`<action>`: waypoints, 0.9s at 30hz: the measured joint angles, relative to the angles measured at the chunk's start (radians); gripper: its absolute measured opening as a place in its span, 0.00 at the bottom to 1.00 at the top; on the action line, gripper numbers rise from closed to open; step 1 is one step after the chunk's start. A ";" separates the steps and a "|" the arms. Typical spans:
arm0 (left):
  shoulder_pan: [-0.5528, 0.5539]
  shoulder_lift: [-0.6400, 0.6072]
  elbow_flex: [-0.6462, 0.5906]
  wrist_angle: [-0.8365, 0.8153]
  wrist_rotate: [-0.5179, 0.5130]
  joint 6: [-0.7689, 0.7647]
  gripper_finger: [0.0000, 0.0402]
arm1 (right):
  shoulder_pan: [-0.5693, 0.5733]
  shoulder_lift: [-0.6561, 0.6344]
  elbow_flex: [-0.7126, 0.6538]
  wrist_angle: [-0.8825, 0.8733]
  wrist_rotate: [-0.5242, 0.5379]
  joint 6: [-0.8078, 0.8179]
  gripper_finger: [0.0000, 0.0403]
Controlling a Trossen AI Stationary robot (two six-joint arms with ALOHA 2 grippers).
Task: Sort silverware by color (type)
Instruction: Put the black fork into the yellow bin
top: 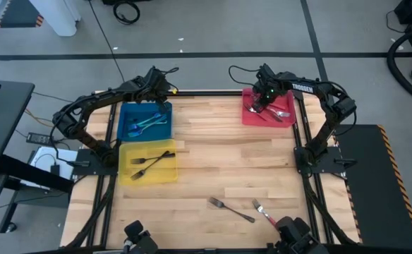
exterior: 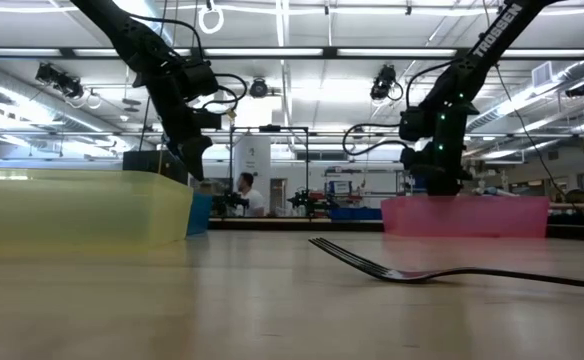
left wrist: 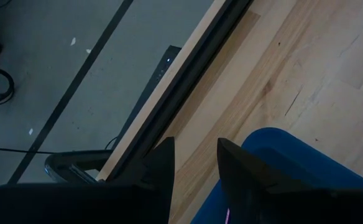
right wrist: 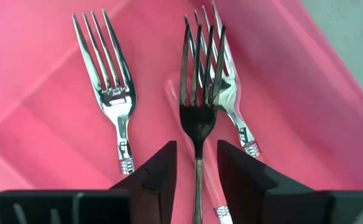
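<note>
Next, my right gripper lifts the dark fork out by its handle (right wrist: 198,177) toward my left gripper, because it lies among red-handled forks in the red tray.
My right gripper (right wrist: 197,168) is open and points down into the red tray (top: 248,116) at the far right. A fork (right wrist: 200,93) lies under it on top of another fork (right wrist: 234,109), its handle running between my two fingers with a gap on each side. A third fork (right wrist: 110,93) lies beside them. My left gripper (left wrist: 196,162) is open above the far corner of the blue tray (left wrist: 293,162), which holds teal forks (top: 146,123). Dark forks (top: 149,164) lie in the yellow tray (top: 125,173).
Two forks lie loose on the wooden table near its front edge: a grey one (top: 231,209) and one with a red handle (top: 264,212). The low view shows a fork (exterior: 412,270) close in front. The middle of the table is bare wood.
</note>
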 joint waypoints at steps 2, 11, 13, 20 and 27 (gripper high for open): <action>0.000 0.000 0.000 0.000 0.000 0.000 0.30 | 0.000 0.006 0.000 0.005 0.002 0.012 0.31; 0.000 0.000 0.000 0.000 0.000 0.000 0.30 | 0.001 0.115 0.010 -0.017 0.104 0.075 0.33; 0.000 0.000 0.000 0.000 0.000 0.000 0.30 | 0.002 0.127 0.022 -0.032 0.102 0.073 0.33; 0.000 0.000 0.000 0.000 0.000 -0.006 0.30 | 0.001 0.102 0.070 -0.061 0.014 0.072 0.29; 0.000 0.000 0.000 0.000 0.000 -0.008 0.30 | -0.009 0.102 0.070 -0.071 0.015 0.072 0.27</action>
